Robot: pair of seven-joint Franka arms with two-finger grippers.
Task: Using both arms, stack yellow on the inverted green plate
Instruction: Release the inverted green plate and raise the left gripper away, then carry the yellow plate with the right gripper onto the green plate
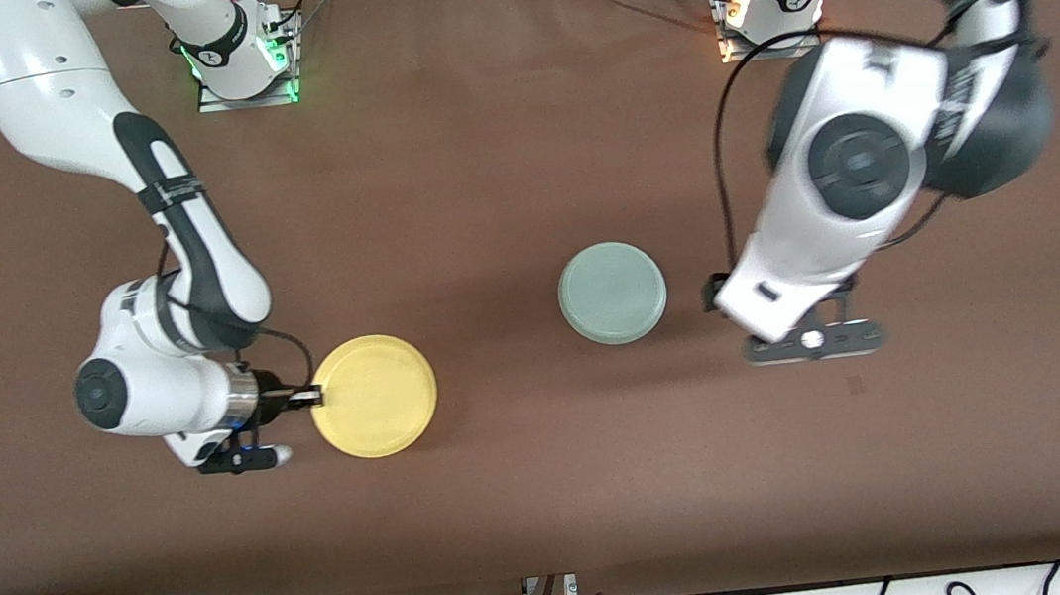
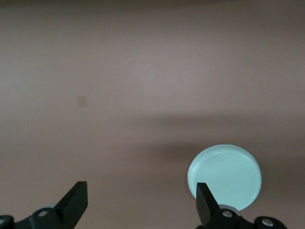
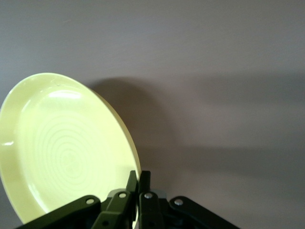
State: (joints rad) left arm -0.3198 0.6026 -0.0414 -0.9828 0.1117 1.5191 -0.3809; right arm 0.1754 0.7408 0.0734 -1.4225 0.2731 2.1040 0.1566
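The robot's right gripper will release the yellow plate on the upturned bottom of the green plate (image 1: 620, 281), almost centred over it.
My right gripper (image 1: 312, 395) is shut on the rim of the yellow plate (image 1: 374, 395), at the plate's edge toward the right arm's end of the table. In the right wrist view the fingers (image 3: 139, 174) pinch the rim of the plate (image 3: 62, 143), whose hollow side shows. I cannot tell whether it rests on the table. The green plate (image 1: 612, 292) lies upside down on the table near the middle. My left gripper (image 1: 730, 300) hangs open and empty beside it, toward the left arm's end. In the left wrist view its fingertips (image 2: 140, 188) stand wide apart, with the green plate (image 2: 224, 177) by one finger.
The brown table (image 1: 533, 497) has only the two plates on it. The two arm bases stand at the edge farthest from the front camera. Cables lie below the table's near edge.
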